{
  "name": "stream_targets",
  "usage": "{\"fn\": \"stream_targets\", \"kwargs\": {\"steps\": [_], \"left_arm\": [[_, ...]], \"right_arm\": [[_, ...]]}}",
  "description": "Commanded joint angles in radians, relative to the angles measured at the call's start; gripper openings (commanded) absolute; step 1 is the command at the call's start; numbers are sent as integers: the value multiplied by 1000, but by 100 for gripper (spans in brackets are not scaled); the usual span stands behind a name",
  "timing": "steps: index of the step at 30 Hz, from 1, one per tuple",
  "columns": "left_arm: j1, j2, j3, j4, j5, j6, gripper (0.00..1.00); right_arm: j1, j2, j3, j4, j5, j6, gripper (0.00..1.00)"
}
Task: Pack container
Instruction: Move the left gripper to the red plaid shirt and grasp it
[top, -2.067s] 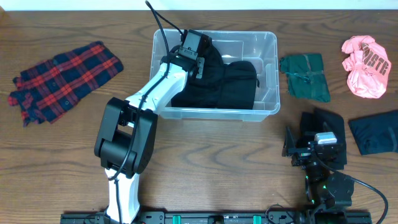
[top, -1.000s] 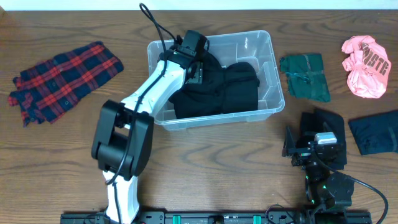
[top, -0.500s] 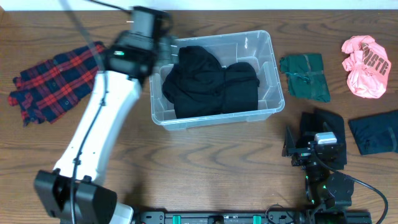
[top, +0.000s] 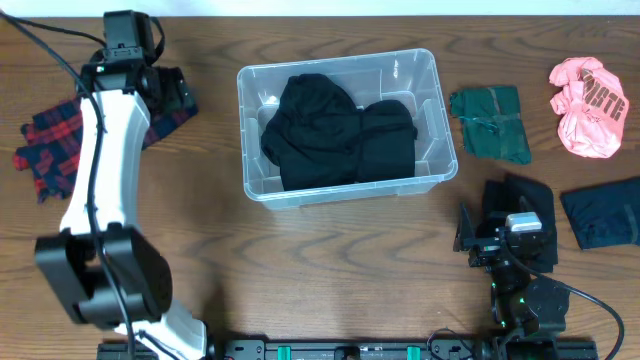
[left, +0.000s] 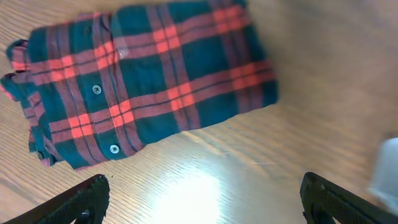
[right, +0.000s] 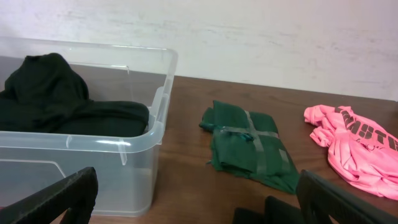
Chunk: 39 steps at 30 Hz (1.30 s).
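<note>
I will next move my left gripper to the plaid shirt's near edge (top: 150, 139) (left: 181, 117), around its middle, and close it there so that I can lift the shirt.
The container (top: 445, 120) is a clear plastic bin at the table's centre, with a black garment (top: 340, 130) heaped inside. My left gripper (top: 168, 92) hovers open and empty over the right end of a red-and-navy plaid shirt (top: 50, 150), well left of the bin. In the left wrist view the plaid shirt (left: 143, 81) lies ahead of the gripper (left: 205, 208), with bare wood between the fingers (left: 87, 199). My right gripper (top: 503, 222) rests open at the lower right. Its wrist view shows the container at the left (right: 124, 168).
A folded green garment (top: 490, 122) lies right of the bin, a crumpled pink shirt (top: 588, 92) at the far right. A black cloth (top: 525, 195) lies under the right gripper and a dark navy garment (top: 603, 218) beside it. The green garment (right: 249, 146) and pink shirt (right: 348, 140) show ahead of the right wrist.
My left gripper opened, rose out of the container and swung left to above the plaid shirt, leaving the black garment in the bin. The right arm stayed still.
</note>
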Motion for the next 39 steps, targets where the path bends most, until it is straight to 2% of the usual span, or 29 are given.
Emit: {"fn": "stream_targets", "kwargs": {"steps": [1,6,12,25,30,35,39], "left_arm": [[21,63,-3,-2,-2,85,98],[33,134,-3,12,-2,202,98],[39,184,-3,19,-2,478,98],[172,218,-4,48,-1,729,98],[189,218,-20,53,-1,785,98],[190,220,-69,101,-2,900,98],[190,239,-86,169,-3,907,98]], "right_arm": [[-6,-6,-5,0,-8,-16,99],[-6,-6,-5,0,-8,-16,99],[-6,-6,-5,0,-8,-16,99],[-6,-6,-5,0,-8,-16,99],[-6,-6,-5,0,-8,-16,99],[-6,-6,-5,0,-8,-16,99],[-6,-6,-5,0,-8,-16,99]]}}
